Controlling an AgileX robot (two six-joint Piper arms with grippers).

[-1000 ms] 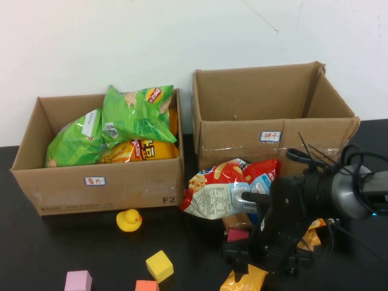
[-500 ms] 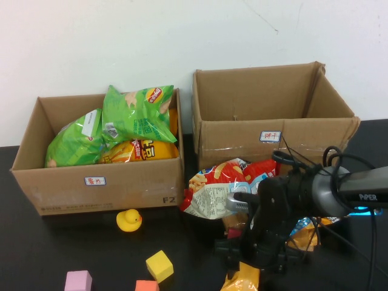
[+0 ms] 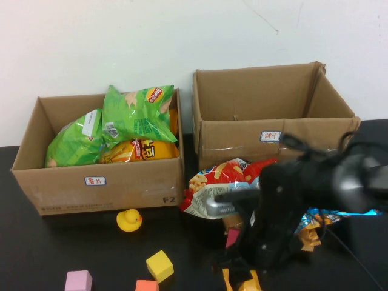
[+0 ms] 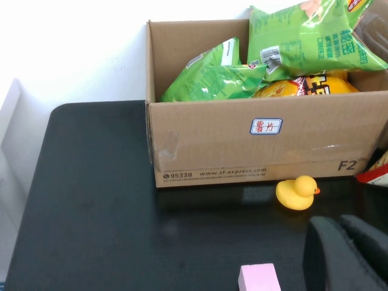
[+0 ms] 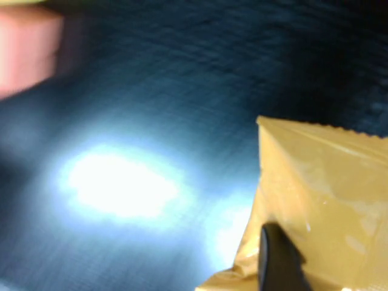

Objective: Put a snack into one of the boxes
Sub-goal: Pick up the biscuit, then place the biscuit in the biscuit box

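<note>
I should release the yellow snack packet with my right gripper inside the empty-looking cardboard box [image 3: 265, 114] behind the red snack bag.
Two open cardboard boxes stand at the back. The left box [image 3: 97, 182] holds green and yellow chip bags; the right box [image 3: 267, 136] looks empty. A red snack bag [image 3: 221, 185] lies before the right box. A yellow snack packet [image 3: 241, 284] is held in my right gripper at the front edge, mostly hidden under it. In the right wrist view the packet [image 5: 327, 194] fills the near side, against the gripper. My left gripper [image 4: 345, 254] is shut and empty, high over the table near the duck; it is outside the high view.
A yellow duck [image 3: 128, 219], a yellow cube [image 3: 159, 265], a pink cube [image 3: 78, 281] and an orange cube [image 3: 145, 286] lie front left. Blue and orange packets [image 3: 315, 221] lie right of my right arm. A dark pink block [image 3: 232, 236] sits under it.
My right arm has swung left and up over the yellow packet, now covering more of it and of the red bag. The left arm, boxes and toys have not moved.
</note>
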